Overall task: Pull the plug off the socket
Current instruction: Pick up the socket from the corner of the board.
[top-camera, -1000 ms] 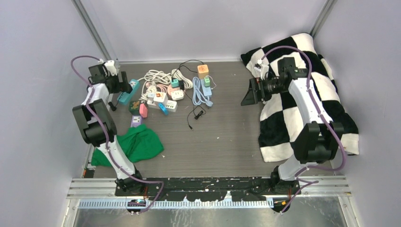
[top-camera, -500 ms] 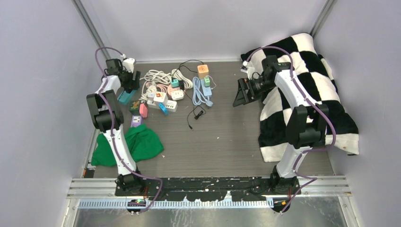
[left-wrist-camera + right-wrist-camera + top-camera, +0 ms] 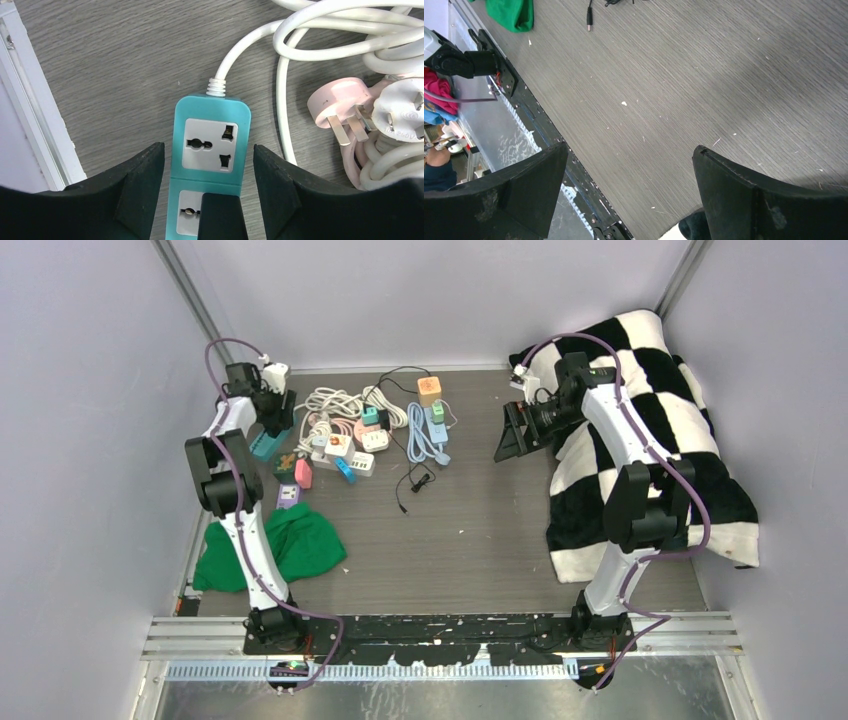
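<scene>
I need to use my left gripper to take the power strip's sides (image 3: 173, 204) beside the black plug and bring the teal power strip closer, because it lies far from my right gripper.
A teal power strip (image 3: 212, 106) lies on the grey table, its white cord leading away from me. A black plug (image 3: 219, 216) sits in its second socket, at the bottom edge of the left wrist view. My left gripper (image 3: 207, 167) hangs over the strip with one finger on each side of the plug. It is open, with a gap on both sides. In the top view this gripper (image 3: 272, 421) is at the back left over the strip (image 3: 264, 446). My right gripper (image 3: 509, 436) is wide open and empty above bare table by the blanket.
White cables (image 3: 345, 35), a pink plug (image 3: 340, 107) and a white plug (image 3: 400, 112) lie right of the strip. More adapters (image 3: 345, 445) and an orange cube (image 3: 429, 390) crowd the back. A green cloth (image 3: 290, 545) lies front left, a checkered blanket (image 3: 660, 440) right, a wall rail (image 3: 25, 100) left.
My left arm has swung toward the back and settled over the teal strip, and its jaws have narrowed around the plug. My right arm has shifted slightly left, still wide open.
</scene>
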`<action>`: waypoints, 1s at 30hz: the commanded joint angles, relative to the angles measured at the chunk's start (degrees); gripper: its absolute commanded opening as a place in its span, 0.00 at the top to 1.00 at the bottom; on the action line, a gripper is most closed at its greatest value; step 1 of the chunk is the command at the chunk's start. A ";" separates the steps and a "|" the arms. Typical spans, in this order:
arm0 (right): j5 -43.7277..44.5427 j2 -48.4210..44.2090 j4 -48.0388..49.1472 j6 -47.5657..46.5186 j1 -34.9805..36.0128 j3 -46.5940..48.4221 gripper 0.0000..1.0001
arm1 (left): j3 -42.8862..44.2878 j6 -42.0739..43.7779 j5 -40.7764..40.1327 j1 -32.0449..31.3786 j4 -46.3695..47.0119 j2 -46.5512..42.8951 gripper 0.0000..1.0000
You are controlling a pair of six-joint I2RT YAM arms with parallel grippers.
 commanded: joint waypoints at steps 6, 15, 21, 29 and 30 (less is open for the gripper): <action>0.33 -4.89 -0.58 -1.20 -0.03 -1.01 0.00 | 0.59 0.26 -1.56 0.21 -2.43 1.52 0.33; -0.68 -5.39 -0.47 -1.18 -0.05 -1.42 0.01 | 0.39 -5.38 1.73 1.73 -0.90 -3.37 0.13; -1.45 -5.14 -0.60 -0.98 -0.08 -1.31 0.00 | -0.47 -7.38 5.71 3.79 -0.46 -6.15 0.11; -2.64 -4.90 -0.29 -0.60 -0.03 -1.65 0.00 | -11.42 -3.87 7.68 4.98 6.95 -10.61 0.07; -2.71 -4.76 -0.30 -0.57 -0.02 -1.56 0.00 | -12.95 -3.64 6.23 5.01 8.50 -10.89 0.08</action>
